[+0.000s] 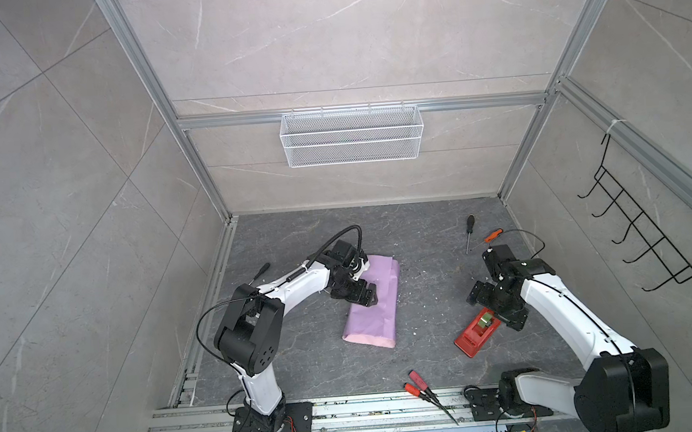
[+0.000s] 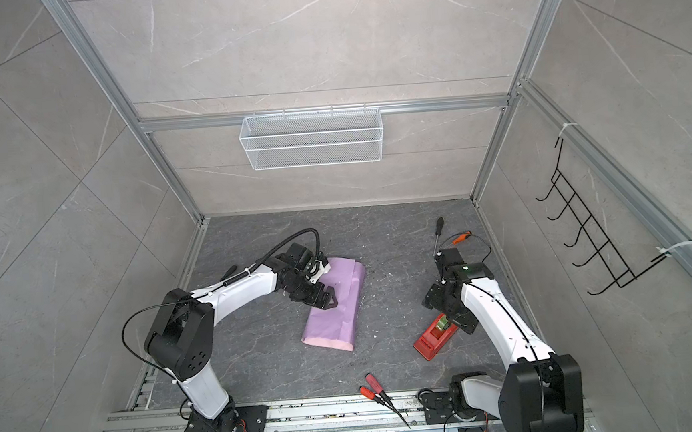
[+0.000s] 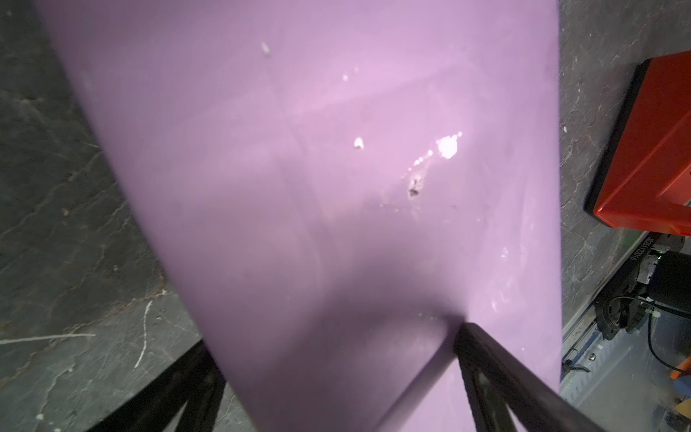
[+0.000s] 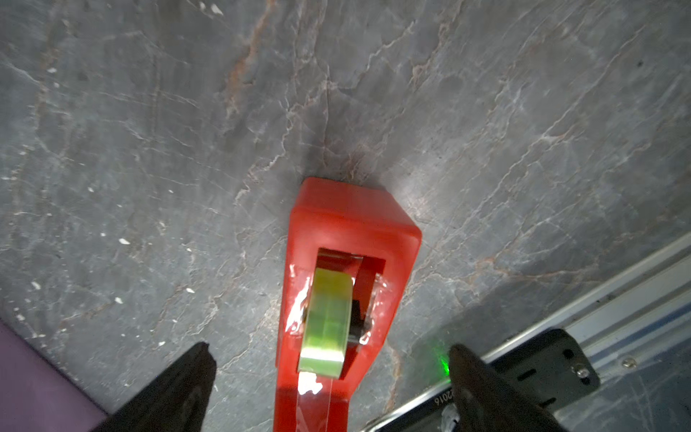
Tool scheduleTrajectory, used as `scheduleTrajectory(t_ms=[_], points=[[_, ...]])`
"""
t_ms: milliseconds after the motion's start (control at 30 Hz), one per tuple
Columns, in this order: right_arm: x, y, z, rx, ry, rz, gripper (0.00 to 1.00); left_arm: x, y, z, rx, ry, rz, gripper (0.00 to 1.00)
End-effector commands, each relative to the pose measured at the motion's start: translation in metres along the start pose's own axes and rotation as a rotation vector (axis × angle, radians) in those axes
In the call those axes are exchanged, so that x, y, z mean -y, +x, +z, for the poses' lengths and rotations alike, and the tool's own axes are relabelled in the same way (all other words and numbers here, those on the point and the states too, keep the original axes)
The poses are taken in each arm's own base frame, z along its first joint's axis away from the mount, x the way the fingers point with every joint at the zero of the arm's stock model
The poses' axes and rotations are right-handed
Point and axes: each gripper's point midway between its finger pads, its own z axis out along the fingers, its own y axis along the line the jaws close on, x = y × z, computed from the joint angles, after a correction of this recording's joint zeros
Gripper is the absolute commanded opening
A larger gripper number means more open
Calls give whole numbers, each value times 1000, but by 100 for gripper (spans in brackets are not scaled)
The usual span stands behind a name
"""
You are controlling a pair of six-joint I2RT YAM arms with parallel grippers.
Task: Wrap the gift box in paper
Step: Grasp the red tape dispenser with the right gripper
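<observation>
The robot's right gripper needs to next go down and close on the sides of the red tape dispenser [image 1: 480, 329] [image 4: 312, 392], which is below its open fingers.
The paper [image 1: 374, 323] [image 2: 339, 321] lies on the dark tabletop folded into a long lilac bundle, with pink showing at its near end. The gift box is hidden. My left gripper [image 1: 369, 298] [image 2: 328, 301] is down on the bundle's left side and open. In the left wrist view [image 3: 332, 336] one finger presses into the lilac paper [image 3: 299, 149] and the other sits off its edge. My right gripper [image 1: 497, 313] [image 2: 453, 316] [image 4: 329, 346] hangs open over the red tape dispenser [image 1: 472, 341] [image 4: 347, 224], one finger on each side of it and neither touching it.
A black-handled screwdriver [image 1: 469, 233] and an orange-handled one [image 1: 493, 236] lie at the back right. Two red-handled tools [image 1: 420, 382] rest by the front rail. A white mesh basket [image 1: 351, 135] hangs on the back wall and a black wire rack [image 1: 646, 237] on the right wall.
</observation>
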Motion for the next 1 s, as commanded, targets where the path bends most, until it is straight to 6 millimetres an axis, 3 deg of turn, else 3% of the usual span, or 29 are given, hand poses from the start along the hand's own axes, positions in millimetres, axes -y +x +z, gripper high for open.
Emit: scheduleTrajectory(t_ms=[0,267,400,600,833,967], points=[[-4,5,14,-32,-18,17,99,-11,16,17,-59,-60,-14,96],[-10,13,46,-83,-33,33,83,-11,14,17,-56,-65,-13,96],[-20,8,49,-85,-61,34,73,-11,13,16,-53,-66,-7,96],[-69,-15,45,-85,-208,18,46,-12,15,16,-52,-71,-7,97],[-141,-52,36,-46,-219,-134,48,-13,14,16,-50,-73,-6,97],[-171,-67,47,-55,-201,-205,48,-13,14,16,-48,-77,-3,97]])
